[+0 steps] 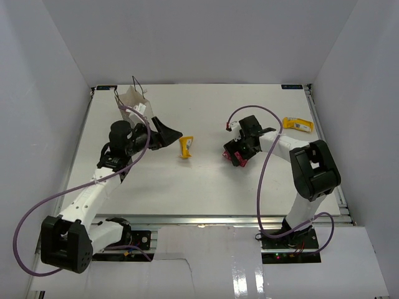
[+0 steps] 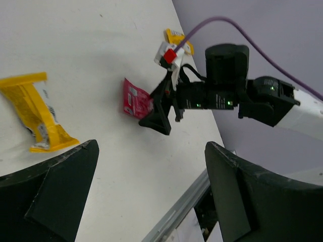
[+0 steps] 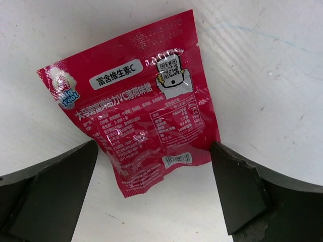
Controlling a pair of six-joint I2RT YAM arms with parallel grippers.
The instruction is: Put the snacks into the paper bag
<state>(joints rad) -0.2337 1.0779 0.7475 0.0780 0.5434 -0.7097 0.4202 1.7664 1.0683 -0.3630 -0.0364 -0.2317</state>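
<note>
My left gripper is to close next on the red pouch's end (image 1: 226,155) (image 2: 126,97) facing the nearer yellow packet, to take the pouch over from my right gripper.
The white paper bag (image 1: 133,99) stands at the back left, just behind my left arm. My left gripper (image 1: 167,134) is open and empty, hovering left of a yellow packet (image 1: 186,147), which also shows in the left wrist view (image 2: 33,118). My right gripper (image 1: 235,152) is open and low over a red pouch (image 1: 239,161). In the right wrist view the red pouch (image 3: 133,113) lies flat on the table with my open gripper (image 3: 154,151) straddling its lower end, fingers apart from it. A second yellow packet (image 1: 297,124) lies at the far right.
The table's near metal rail (image 2: 176,212) runs below my left gripper. The right arm (image 2: 227,93) and the red pouch (image 2: 133,98) show in the left wrist view. White walls enclose the table on three sides.
</note>
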